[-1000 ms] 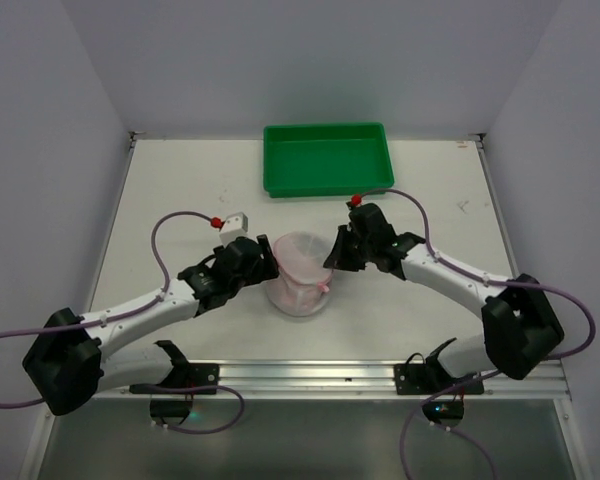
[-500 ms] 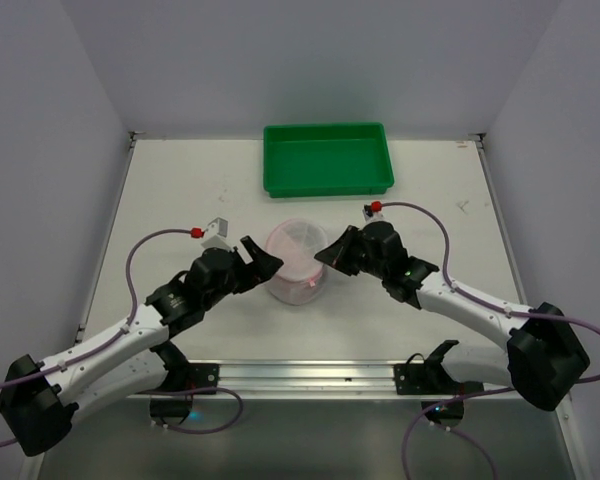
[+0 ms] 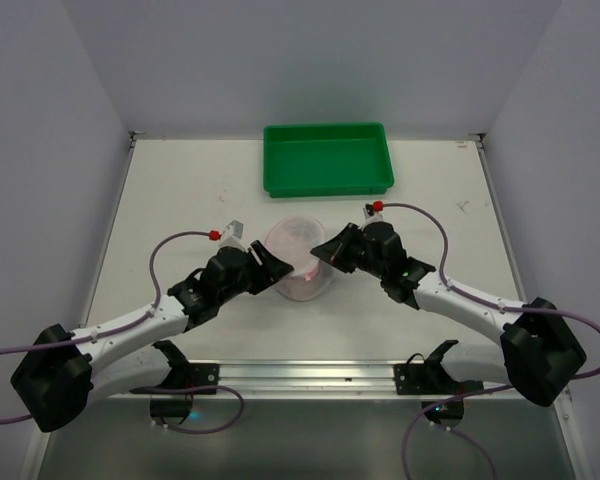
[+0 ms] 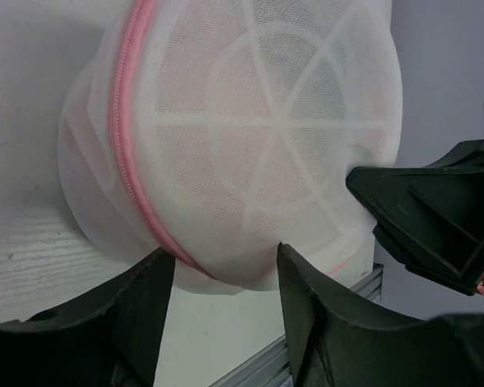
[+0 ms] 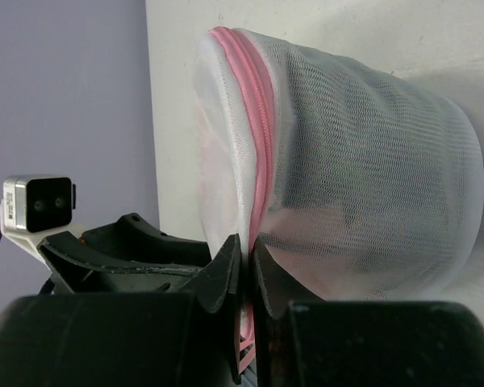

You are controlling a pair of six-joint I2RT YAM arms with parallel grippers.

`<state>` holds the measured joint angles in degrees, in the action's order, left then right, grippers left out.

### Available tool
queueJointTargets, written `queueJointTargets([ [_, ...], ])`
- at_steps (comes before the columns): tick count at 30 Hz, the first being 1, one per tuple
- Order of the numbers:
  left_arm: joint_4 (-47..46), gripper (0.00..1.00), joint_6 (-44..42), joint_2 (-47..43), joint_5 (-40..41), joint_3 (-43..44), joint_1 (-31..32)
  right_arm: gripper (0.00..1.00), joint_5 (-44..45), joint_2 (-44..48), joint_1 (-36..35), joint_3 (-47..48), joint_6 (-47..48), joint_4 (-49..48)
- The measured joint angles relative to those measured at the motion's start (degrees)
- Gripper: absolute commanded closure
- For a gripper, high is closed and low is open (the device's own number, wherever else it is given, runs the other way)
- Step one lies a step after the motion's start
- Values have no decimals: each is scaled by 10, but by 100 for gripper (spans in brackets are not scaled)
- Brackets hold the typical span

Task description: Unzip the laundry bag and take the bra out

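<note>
The robot's right gripper holds the zip band along the laundry bag's side, so the left gripper should steady the bag while the right gripper takes the pink tab (image 3: 312, 273).
The laundry bag (image 3: 298, 258), a round white mesh pouch with a pink zip rim, sits on the table between both arms. My left gripper (image 3: 271, 263) is open at its left side. In the left wrist view the bag (image 4: 250, 137) bulges just past the spread fingertips of the left gripper (image 4: 223, 262), and its lower edge dips between them. My right gripper (image 3: 321, 252) is shut on the bag's pink rim at its right side. In the right wrist view the right gripper (image 5: 246, 242) pinches the pink zip band (image 5: 258, 121). The bra is hidden inside the mesh.
A green rectangular tray (image 3: 327, 158) stands at the back, beyond the bag. The left arm's wrist and camera (image 5: 37, 205) show to the left of the bag in the right wrist view. The table's near metal rail (image 3: 310, 374) runs between the arm bases.
The left gripper shifted and rose slightly, then began to close at the bag's left side. The right gripper kept its pinch on the rim, and the bag shifted slightly.
</note>
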<state>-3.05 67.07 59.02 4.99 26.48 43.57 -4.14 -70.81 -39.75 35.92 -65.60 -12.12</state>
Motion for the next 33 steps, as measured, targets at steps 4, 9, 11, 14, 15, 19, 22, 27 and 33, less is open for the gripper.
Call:
queueJointTargets([
  [4, -25, 89, 10, 9, -4, 0, 0, 94, -1, -3, 0, -4, 3, 0],
  [9, -42, 100, 12, 2, -5, 1, 0, 47, 3, -3, 0, -3, 52, 30],
  [11, -42, 100, 13, 2, -5, 4, 0, 39, 9, 0, -1, 3, 87, 63],
  [14, -40, 100, 15, 12, -5, 15, 0, 36, 31, 17, -9, 22, 134, 116],
  [15, -40, 100, 16, 18, -5, 21, 0, 35, 40, 28, -14, 29, 149, 133],
  [19, -28, 100, 28, 44, -1, 46, 0, 41, 98, 78, -63, 54, 194, 187],
  [22, -18, 100, 34, 55, 3, 61, 0, 48, 139, 90, -110, 79, 213, 214],
  [27, -3, 100, 39, 68, 13, 79, 0, 59, 212, 50, -189, 131, 221, 271],
  [33, 7, 100, 43, 71, 15, 86, 0, 61, 248, -33, -218, 159, 203, 316],
])
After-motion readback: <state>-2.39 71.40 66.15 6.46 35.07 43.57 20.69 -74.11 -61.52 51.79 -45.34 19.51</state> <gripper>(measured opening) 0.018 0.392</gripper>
